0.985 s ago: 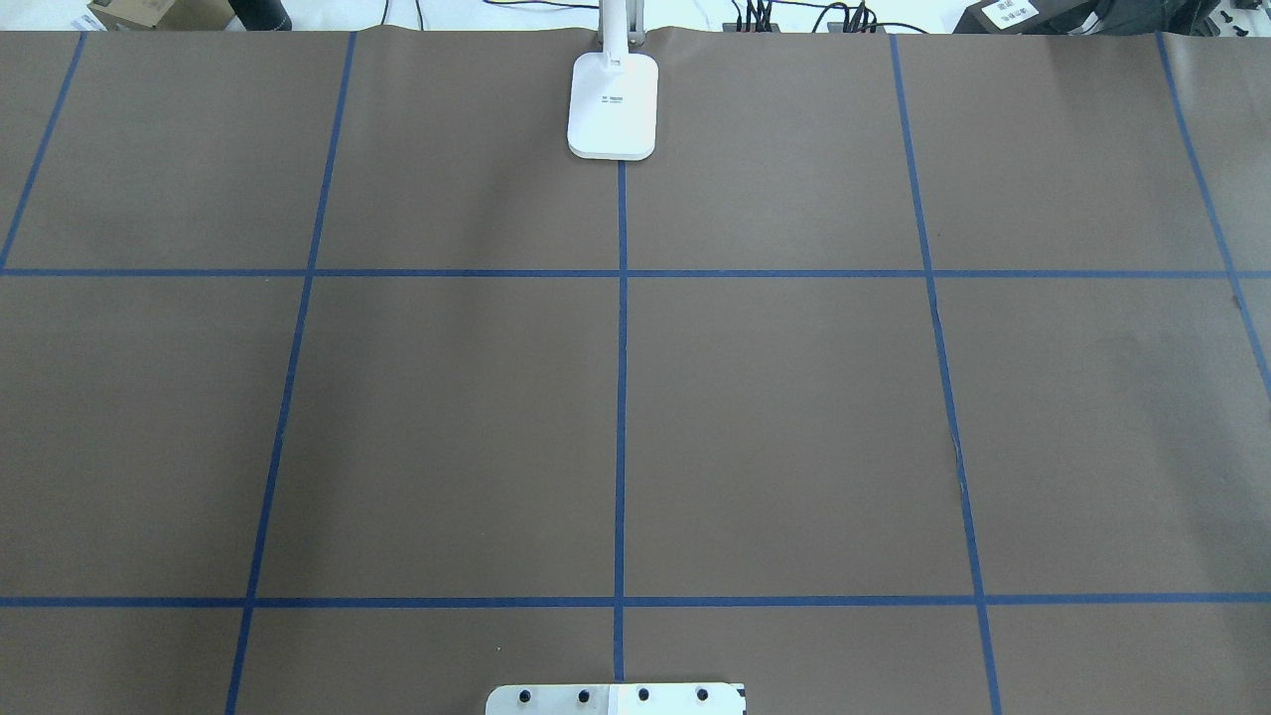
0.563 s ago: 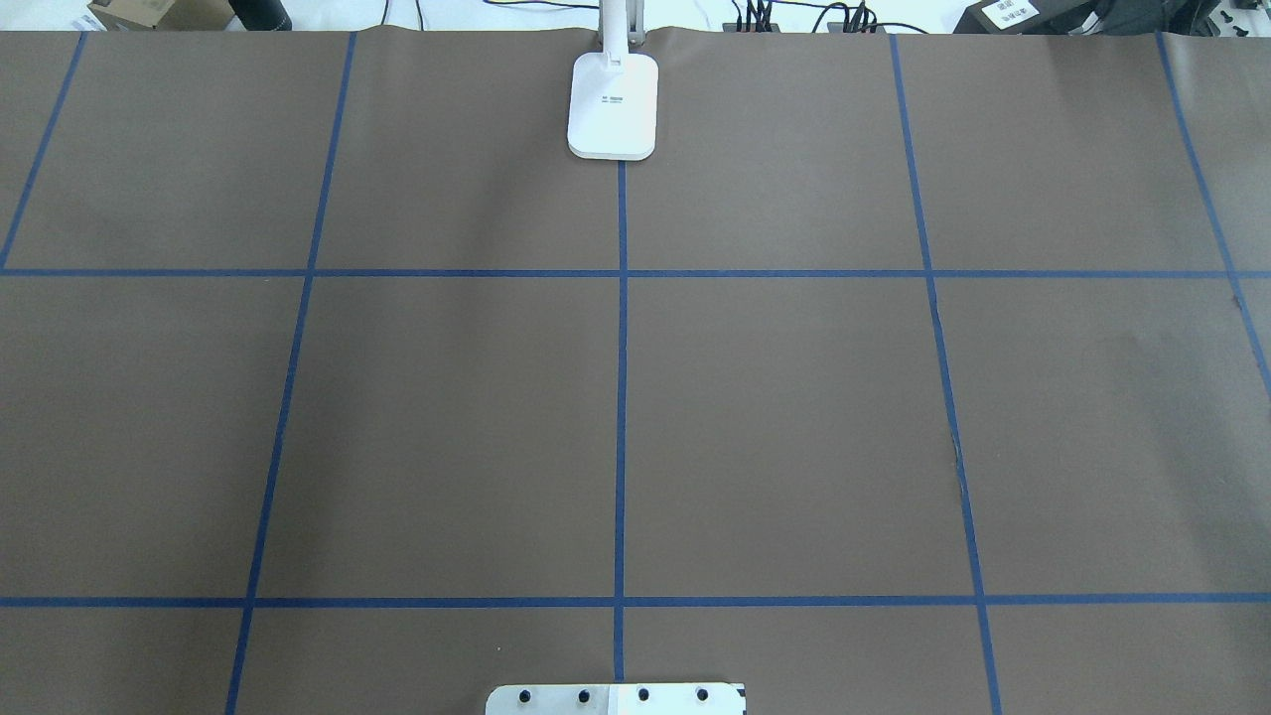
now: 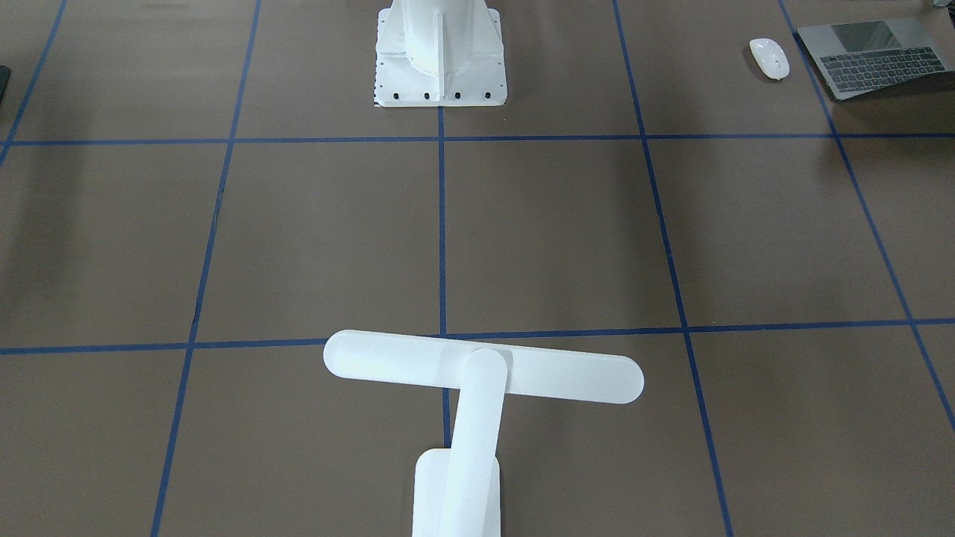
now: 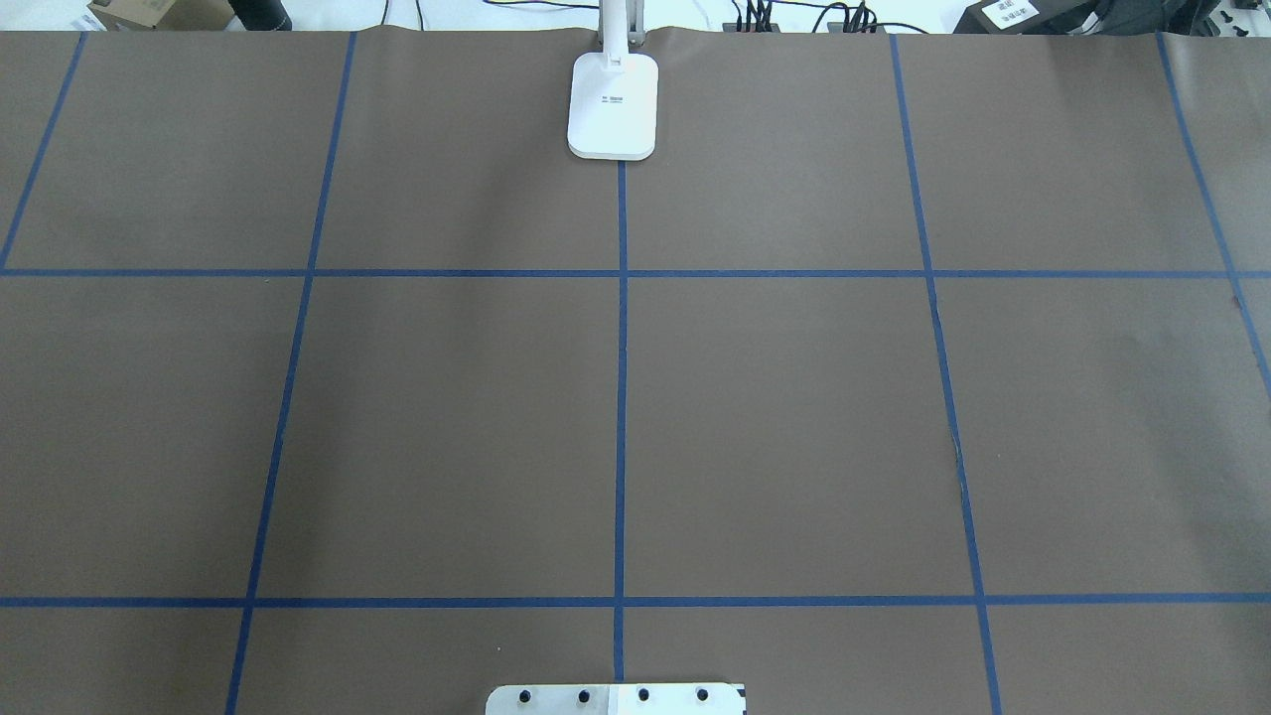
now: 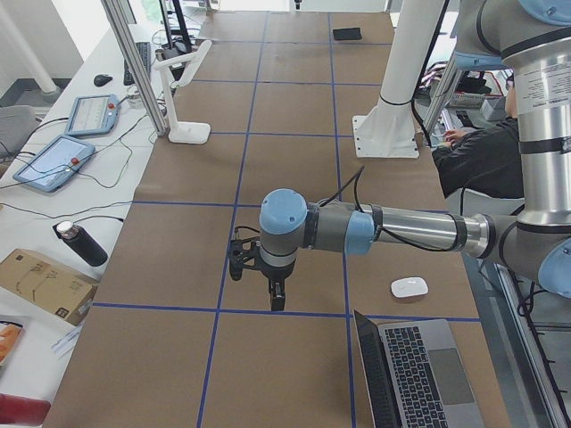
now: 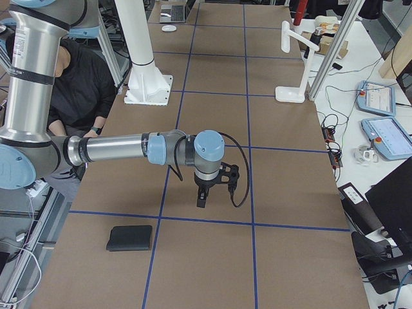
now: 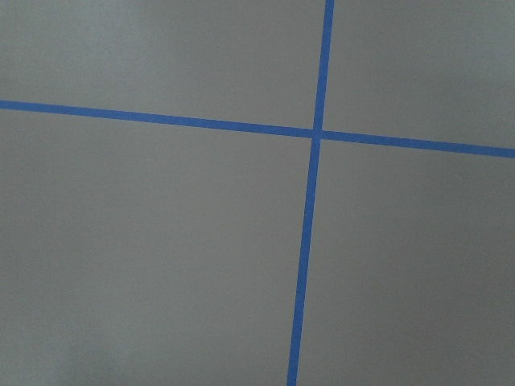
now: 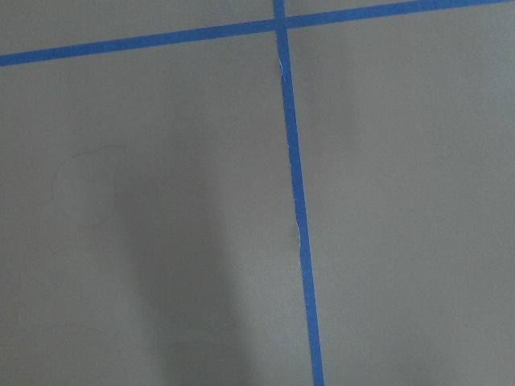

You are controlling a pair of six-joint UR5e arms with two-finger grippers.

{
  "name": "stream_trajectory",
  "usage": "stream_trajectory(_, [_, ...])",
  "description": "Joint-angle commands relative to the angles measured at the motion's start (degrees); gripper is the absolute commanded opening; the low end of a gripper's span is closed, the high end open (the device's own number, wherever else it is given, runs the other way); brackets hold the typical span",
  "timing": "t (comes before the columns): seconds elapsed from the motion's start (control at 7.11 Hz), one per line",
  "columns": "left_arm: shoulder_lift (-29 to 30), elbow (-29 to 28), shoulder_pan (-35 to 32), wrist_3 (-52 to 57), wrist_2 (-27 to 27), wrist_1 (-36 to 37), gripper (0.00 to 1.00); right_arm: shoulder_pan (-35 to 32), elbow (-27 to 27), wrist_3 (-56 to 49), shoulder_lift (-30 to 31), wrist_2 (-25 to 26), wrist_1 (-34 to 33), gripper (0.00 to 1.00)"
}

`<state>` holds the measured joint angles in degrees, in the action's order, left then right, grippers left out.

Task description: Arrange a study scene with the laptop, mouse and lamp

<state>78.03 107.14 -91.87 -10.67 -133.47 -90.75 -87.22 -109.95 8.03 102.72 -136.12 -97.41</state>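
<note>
Next, I move my left gripper to the grey laptop and grip the top edge of the laptop's raised screen [image 3: 935, 82].
The white T-shaped lamp [image 3: 485, 369] stands at the table's far middle edge; its base shows in the overhead view [image 4: 613, 104]. The grey laptop [image 3: 873, 56] lies open at the table's end on my left, with the white mouse [image 3: 769, 57] beside it. My left gripper [image 5: 275, 294] hangs over bare table short of the mouse [image 5: 409, 287] and laptop [image 5: 419, 366]. My right gripper [image 6: 201, 198] hangs over bare table near a black mousepad [image 6: 129, 237]. Both show only in the side views, so I cannot tell whether they are open or shut. Both wrist views show only paper and tape.
Brown paper with blue tape lines [image 4: 621, 397] covers the table. The white bolted pedestal [image 3: 440, 52] stands at the near middle edge. A seated person [image 6: 84, 84] is behind the robot. Tablets and cables [image 6: 380, 116] lie on the far side bench.
</note>
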Motion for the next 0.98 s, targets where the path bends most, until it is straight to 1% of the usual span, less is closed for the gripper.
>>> stream_trajectory(0.0, [0.5, -0.6, -0.1, -0.1, -1.0, -0.1, 1.0, -0.9, -0.1, 0.0, -0.8, 0.2, -0.1, 1.0])
stream_trajectory(0.28, [-0.2, -2.7, -0.1, -0.4, -0.9, 0.0, 1.0, -1.0, 0.1, 0.4, -0.5, -0.6, -0.1, 0.99])
stream_trajectory(0.42, [-0.3, -4.9, -0.1, -5.3, -1.3, -0.1, 1.0, -1.0, 0.9, 0.5, -0.6, -0.5, -0.1, 0.99])
stream_trajectory(0.7, [-1.1, -3.6, -2.2, -16.2, -1.9, 2.4, 1.0, -0.9, 0.8, 0.8, -0.9, -1.0, -0.1, 0.99])
stream_trajectory(0.84, [-1.1, -2.7, -4.3, -21.0, -1.9, 5.3, 1.0, -0.9, 0.9, 0.9, -1.0, -3.3, -0.1, 0.99])
